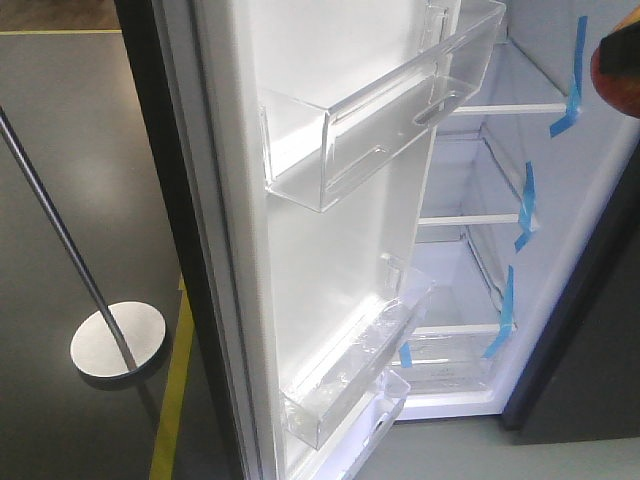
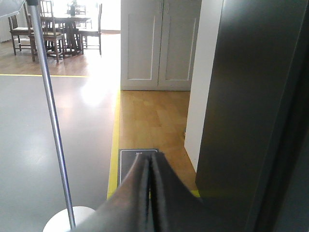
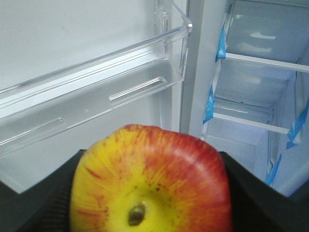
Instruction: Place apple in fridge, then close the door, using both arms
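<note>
I will let go of the apple with my right gripper in the upper clear door bin (image 1: 394, 74) (image 3: 123, 54), toward the bin's end near the fridge shelves. The apple is now in front of the fridge.
The apple (image 3: 159, 164), red with yellow patches, fills the bottom of the right wrist view. My right gripper (image 3: 152, 193) is shut on it, one black finger (image 3: 43, 198) on each side. In the front view the apple (image 1: 612, 75) shows at the top right edge, in front of the fridge (image 1: 470, 230), which stands open with white shelves and blue tape. The door (image 1: 330, 250) is swung open, its white lining and clear bins facing me. My left gripper (image 2: 149, 162) is shut with nothing in it, just left of the door's dark outer face (image 2: 241, 121).
A clear door bin (image 3: 96, 96) lies just beyond the apple, with the fridge shelves (image 3: 260, 63) to its right. A metal pole on a round base (image 1: 118, 340) stands left of the door. A white panelled cupboard (image 2: 159, 43) is behind, and a yellow floor line (image 2: 115, 145) runs along the floor.
</note>
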Available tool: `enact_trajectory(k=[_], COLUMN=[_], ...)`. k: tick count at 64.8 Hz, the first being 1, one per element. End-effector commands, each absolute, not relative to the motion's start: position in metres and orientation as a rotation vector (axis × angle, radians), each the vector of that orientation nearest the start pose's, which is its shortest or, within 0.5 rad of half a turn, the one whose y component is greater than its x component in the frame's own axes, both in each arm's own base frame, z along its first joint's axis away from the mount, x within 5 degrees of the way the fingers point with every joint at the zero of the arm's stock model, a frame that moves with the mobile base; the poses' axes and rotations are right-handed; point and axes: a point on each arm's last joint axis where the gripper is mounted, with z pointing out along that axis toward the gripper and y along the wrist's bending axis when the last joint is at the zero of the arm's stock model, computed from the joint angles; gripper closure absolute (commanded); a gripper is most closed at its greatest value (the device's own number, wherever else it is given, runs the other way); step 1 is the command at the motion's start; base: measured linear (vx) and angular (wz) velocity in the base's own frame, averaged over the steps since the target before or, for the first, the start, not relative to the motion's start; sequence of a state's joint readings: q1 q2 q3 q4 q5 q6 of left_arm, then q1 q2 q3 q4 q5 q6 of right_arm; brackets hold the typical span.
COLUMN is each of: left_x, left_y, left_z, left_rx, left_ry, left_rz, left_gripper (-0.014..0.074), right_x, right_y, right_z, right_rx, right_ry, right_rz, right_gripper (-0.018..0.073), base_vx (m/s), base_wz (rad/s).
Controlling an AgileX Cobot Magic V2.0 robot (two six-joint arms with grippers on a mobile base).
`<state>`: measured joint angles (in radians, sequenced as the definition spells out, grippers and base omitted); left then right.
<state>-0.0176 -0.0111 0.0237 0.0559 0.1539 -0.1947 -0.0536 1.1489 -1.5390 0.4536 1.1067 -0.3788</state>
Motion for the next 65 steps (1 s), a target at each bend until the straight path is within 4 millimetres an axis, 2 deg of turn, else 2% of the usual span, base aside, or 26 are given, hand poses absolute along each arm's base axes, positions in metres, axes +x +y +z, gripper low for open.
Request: enact_trajectory(k=[1,53,59,65], left_x=[0.055,0.055,0.055,0.055], left_y=[-0.001,-0.001,-0.001,-0.001], left_z=[0.205,0.205,0.205,0.205], left_rx=[-0.101,-0.101,-0.101,-0.101], left_ry=[1.541,1.541,1.541,1.541], left_rz=[-0.131,-0.131,-0.131,-0.131], left_gripper=[0.0603,0.0603,0.0603,0.0603], right_x=[0.198,0.198,0.199,0.202], right_y=[0.025,0.025,0.026,0.028], right_z=[0.501,0.502,0.505,0.515], right_rx=[-0.326,-0.323,-0.308,-0.249], right_ry=[1.982,1.977,1.945,1.840], right_rz=[0.297,0.299,0.317,0.393], right_gripper=[0.0534,0.0534,0.0534,0.0534], base_vx=[0.00,0.00,0.00,0.00], base_wz=[0.00,0.00,0.00,0.00])
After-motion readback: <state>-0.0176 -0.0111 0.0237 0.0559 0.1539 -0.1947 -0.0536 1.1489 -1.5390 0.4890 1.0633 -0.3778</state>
